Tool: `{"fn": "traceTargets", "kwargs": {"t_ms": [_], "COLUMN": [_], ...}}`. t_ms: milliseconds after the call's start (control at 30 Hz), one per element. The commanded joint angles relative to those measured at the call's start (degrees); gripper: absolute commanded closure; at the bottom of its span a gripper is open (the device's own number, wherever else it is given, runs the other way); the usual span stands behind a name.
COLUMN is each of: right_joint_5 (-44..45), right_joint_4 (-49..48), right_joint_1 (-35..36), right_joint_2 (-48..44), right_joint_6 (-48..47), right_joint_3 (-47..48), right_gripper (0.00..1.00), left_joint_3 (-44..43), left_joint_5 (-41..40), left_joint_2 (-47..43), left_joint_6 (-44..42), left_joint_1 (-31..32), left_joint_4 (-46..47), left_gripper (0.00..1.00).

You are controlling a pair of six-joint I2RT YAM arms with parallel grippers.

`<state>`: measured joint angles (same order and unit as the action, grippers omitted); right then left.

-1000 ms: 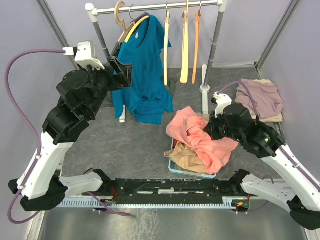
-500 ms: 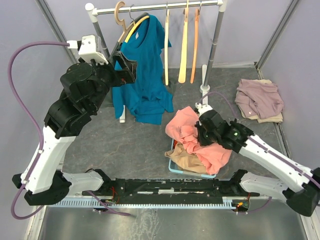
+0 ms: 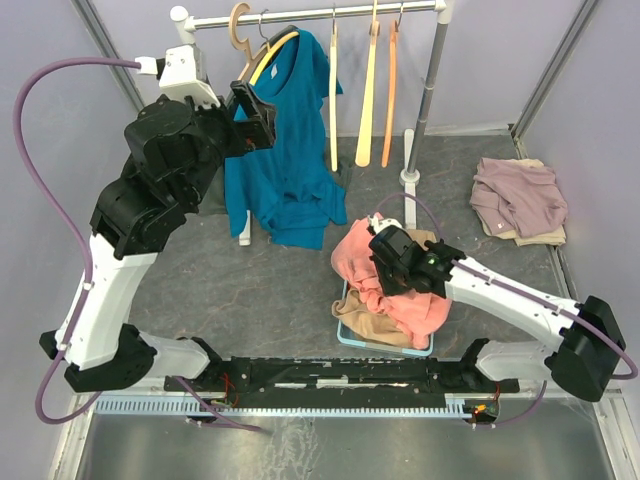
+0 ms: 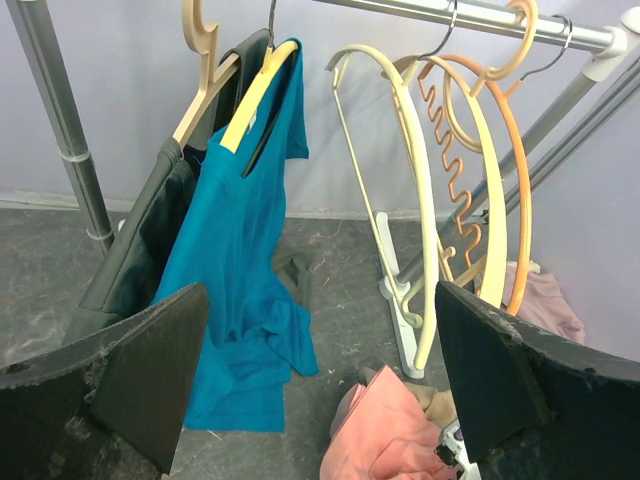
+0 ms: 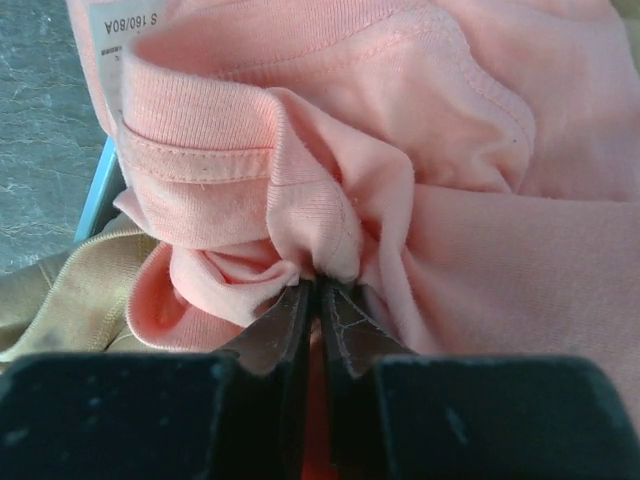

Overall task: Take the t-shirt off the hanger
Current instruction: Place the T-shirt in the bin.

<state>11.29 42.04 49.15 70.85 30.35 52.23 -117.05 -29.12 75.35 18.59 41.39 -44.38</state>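
Observation:
I should next close my left gripper on the teal t-shirt's near shoulder (image 3: 254,88) (image 4: 219,160), just below the spot where the yellow hanger's arm goes into the cloth.
A teal t-shirt (image 3: 290,150) (image 4: 240,250) hangs on a yellow hanger (image 3: 272,52) (image 4: 255,95) at the left of the clothes rail, its hem trailing on the floor. My left gripper (image 3: 255,115) (image 4: 320,300) is open just left of it at shoulder height, nothing between its fingers. Over the blue basket (image 3: 345,335) (image 5: 100,190), my right gripper (image 3: 385,275) (image 5: 320,285) is shut on a fold of a pink shirt (image 3: 420,305) (image 5: 400,120), the jaws only a sliver apart.
The rail (image 3: 320,14) also carries a dark garment (image 4: 150,240) on a wooden hanger and several empty hangers (image 3: 370,90). A beige garment (image 3: 370,315) lies in the basket. Folded mauve clothes (image 3: 520,195) sit at the right. The rack's right pole (image 3: 430,90) stands behind the basket.
My left gripper has risen toward the rail and opened wider. My right arm has swung left and down with the pink shirt onto the basket, its jaws parting slightly.

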Motion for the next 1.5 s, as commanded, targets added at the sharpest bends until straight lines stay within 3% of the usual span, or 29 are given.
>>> {"fn": "traceTargets", "kwargs": {"t_ms": [0, 333, 633, 767, 800, 833, 1067, 1267, 1467], "right_joint_5": [0.59, 6.75, 14.52, 16.83, 16.77, 16.44, 10.82, 8.53, 7.68], "right_joint_4": [0.51, 2.45, 5.78, 5.06, 4.49, 3.78, 1.68, 3.81, -7.35], "right_joint_1": [0.93, 1.02, 1.00, 0.95, 1.01, 1.00, 0.97, 0.95, 0.95], "right_joint_2": [1.00, -10.05, -17.44, -18.93, -19.01, -18.97, -13.71, -4.72, -4.79], "right_joint_6": [1.31, 2.77, -1.92, -6.25, -8.03, -9.90, -20.41, -23.10, -25.36], "right_joint_3": [0.01, 3.04, 11.63, 18.23, 19.92, 21.51, 37.06, 51.83, 50.89], "right_gripper": [0.81, 0.55, 0.32, 0.15, 0.04, 0.00, 0.00, 0.00, 0.01], "left_joint_3": [-3.34, -3.64, -2.81, -1.81, -1.56, -1.78, -8.57, -14.99, -17.02], "left_joint_5": [-1.73, 0.70, 0.87, 0.59, 1.18, 1.59, 0.48, 1.64, 8.15], "left_joint_2": [1.01, 1.33, 1.64, 1.32, 1.49, 1.65, 6.27, 10.08, 13.41], "left_joint_6": [1.36, -1.11, -1.42, -1.52, -1.99, -2.47, -4.56, -3.38, -2.05], "left_joint_1": [0.21, 0.19, 0.18, 0.19, 0.18, 0.12, 0.02, -3.69, -9.53], "left_joint_4": [-1.27, 0.86, 2.95, 4.61, 5.13, 5.25, 2.24, -0.55, -2.13], "left_gripper": [0.01, 0.01, 0.01, 0.01, 0.01, 0.01, 0.01, 0.01, 0.01]}}
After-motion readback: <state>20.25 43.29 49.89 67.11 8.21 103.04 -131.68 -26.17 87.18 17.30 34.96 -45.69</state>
